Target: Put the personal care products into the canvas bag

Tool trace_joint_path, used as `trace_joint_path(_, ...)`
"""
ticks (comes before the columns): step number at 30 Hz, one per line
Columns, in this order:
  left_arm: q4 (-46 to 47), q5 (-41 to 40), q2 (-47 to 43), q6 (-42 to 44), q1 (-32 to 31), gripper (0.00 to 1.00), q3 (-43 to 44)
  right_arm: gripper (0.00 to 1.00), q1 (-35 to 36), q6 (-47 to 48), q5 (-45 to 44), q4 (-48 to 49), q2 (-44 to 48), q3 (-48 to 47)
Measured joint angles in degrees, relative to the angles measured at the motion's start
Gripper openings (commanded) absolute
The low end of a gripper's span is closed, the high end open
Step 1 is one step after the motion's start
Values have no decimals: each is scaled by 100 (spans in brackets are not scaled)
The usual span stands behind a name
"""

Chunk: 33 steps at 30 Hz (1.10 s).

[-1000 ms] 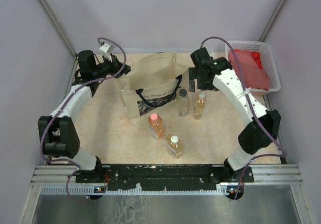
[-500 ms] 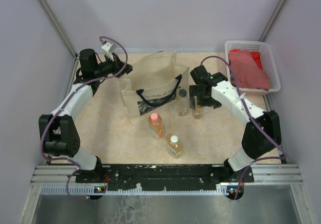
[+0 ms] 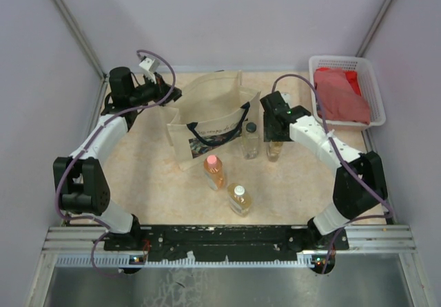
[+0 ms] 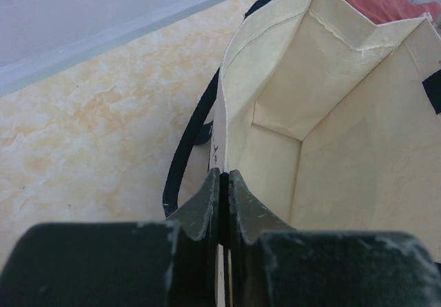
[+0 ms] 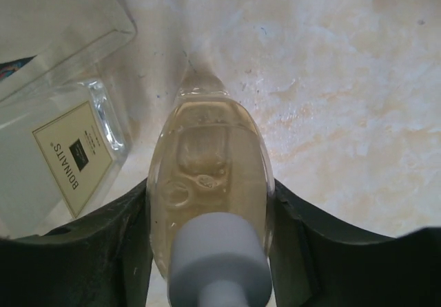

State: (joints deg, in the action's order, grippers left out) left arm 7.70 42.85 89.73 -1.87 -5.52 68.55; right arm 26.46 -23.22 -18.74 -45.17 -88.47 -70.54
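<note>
Next, I release the amber white-capped bottle from my right gripper inside the canvas bag's end (image 3: 234,98) nearest the white plastic basket.
The beige canvas bag (image 3: 207,114) stands open at the back middle, and my left gripper (image 3: 169,95) is shut on its left rim. In the left wrist view the jaws (image 4: 224,183) pinch the cloth edge, with the bag's inside (image 4: 331,114) beyond. My right gripper (image 3: 275,138) is down over an amber white-capped bottle (image 3: 274,150). Both fingers (image 5: 117,238) press the sides of that bottle (image 5: 210,176). A colourless dark-capped bottle (image 3: 250,140) stands just left of it. A pink-capped amber bottle (image 3: 213,171) and a white-capped amber one (image 3: 239,199) stand nearer the front.
A white plastic basket (image 3: 337,60) holding red cloth (image 3: 341,93) sits at the back right corner. The bag's dark handle (image 4: 186,155) hangs outside its front wall. The colourless bottle (image 5: 62,162) lies close beside my right gripper's left finger.
My right gripper came down from beside the bag over the amber bottle and closed its fingers on the bottle's sides. The left gripper has kept its hold on the bag rim.
</note>
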Motion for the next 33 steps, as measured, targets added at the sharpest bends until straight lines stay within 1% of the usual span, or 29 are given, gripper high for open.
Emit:
trace_joint_path(2,-2,-2,0,0,-2,0,0,30,9,61,-116,111,24,76)
trace_joint_path(5,-4,-9,0,0,-2,0,0,15,0,87,-160,151,39,85)
trace_joint_path(7,-4,-28,0,4,-2,0,0,8,2,109,-175,149,39,85)
trace_joint_path(11,-20,-63,0,28,-2,0,0,0,0,188,-407,-63,13,-4)
trace_joint_path(15,-28,-85,0,46,-2,0,0,0,-48,378,-809,-708,-160,-509)
trace_joint_path(17,-33,-87,0,50,-2,0,0,0,-96,509,-1014,-1036,-295,-1003)
trace_joint_path(20,-37,-87,-2,63,-2,0,0,0,-133,699,-1217,-1381,-479,-1932)
trace_joint_path(23,-37,-87,-4,68,-2,0,0,0,-151,920,-1344,-1655,-730,-3246)
trace_joint_path(28,-39,-96,-7,68,-2,0,0,0,-105,1475,-1279,-1613,-1213,-5226)
trace_joint_path(33,-39,-127,-7,70,-2,0,0,0,306,2315,-1150,-1340,-1681,-6588)
